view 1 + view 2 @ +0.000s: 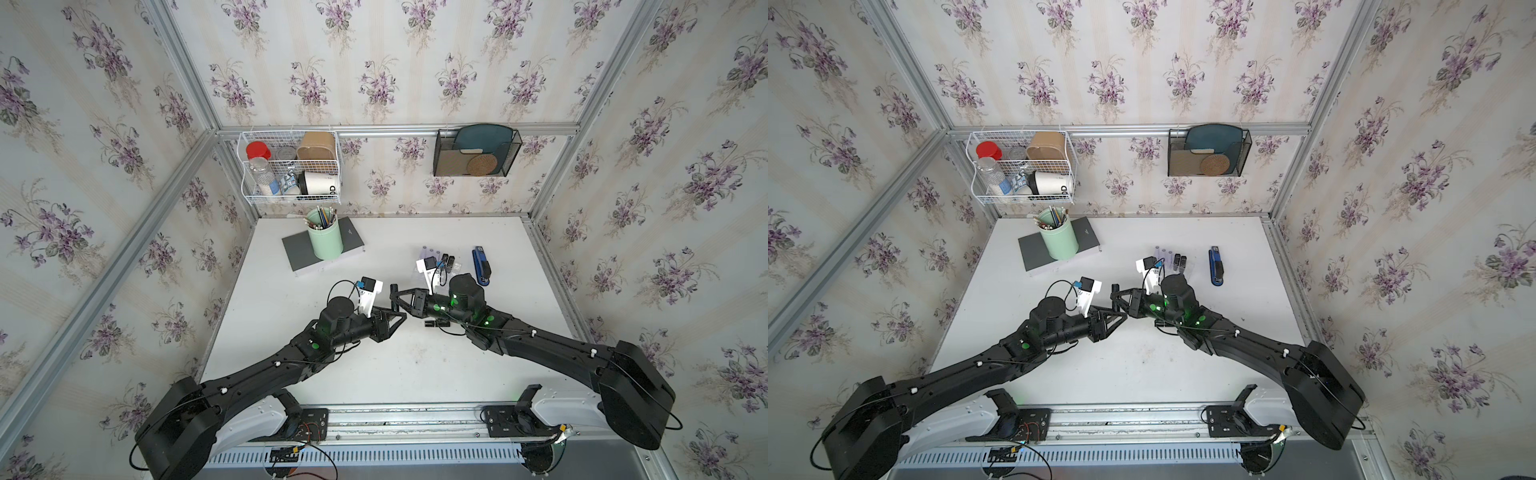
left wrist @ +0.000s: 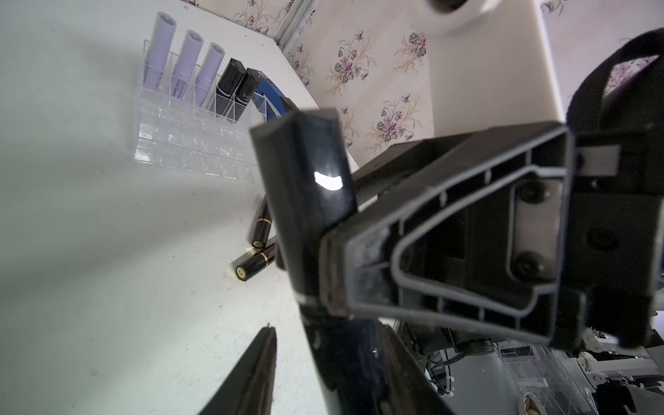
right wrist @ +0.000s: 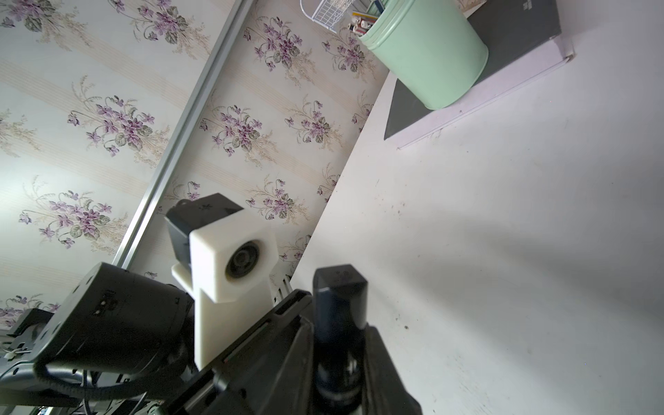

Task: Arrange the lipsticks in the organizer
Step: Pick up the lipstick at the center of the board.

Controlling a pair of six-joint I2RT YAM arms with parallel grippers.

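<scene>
My right gripper is holding the black lipstick near its middle, so my left gripper will hold the lipstick's lower part while my right gripper takes the lipstick's top end [image 2: 297, 130].
In both top views my right gripper [image 1: 395, 296] [image 1: 1116, 296] is shut on a glossy black lipstick [image 1: 393, 289] [image 1: 1114, 289] above the table's middle. In the right wrist view both fingers press the tube [image 3: 339, 301]. My left gripper [image 2: 323, 334] [image 1: 395, 312] stands open around the same tube's other end [image 2: 305, 201], with a gap at one finger [image 2: 251, 377]. The clear organizer [image 2: 190, 143] [image 1: 451, 264] holds three lilac lipsticks [image 2: 187, 61] and two black ones [image 2: 235, 88] upright in its back row. Two black lipsticks [image 2: 260, 226] [image 2: 255, 262] lie loose on the table [image 1: 436, 323].
A blue stapler [image 1: 481, 266] lies right of the organizer. A mint-green pen cup [image 1: 325, 239] stands on a grey book [image 1: 299, 253] at the back left. A white wire basket [image 1: 291, 166] and a black mesh rack [image 1: 476, 151] hang on the back wall.
</scene>
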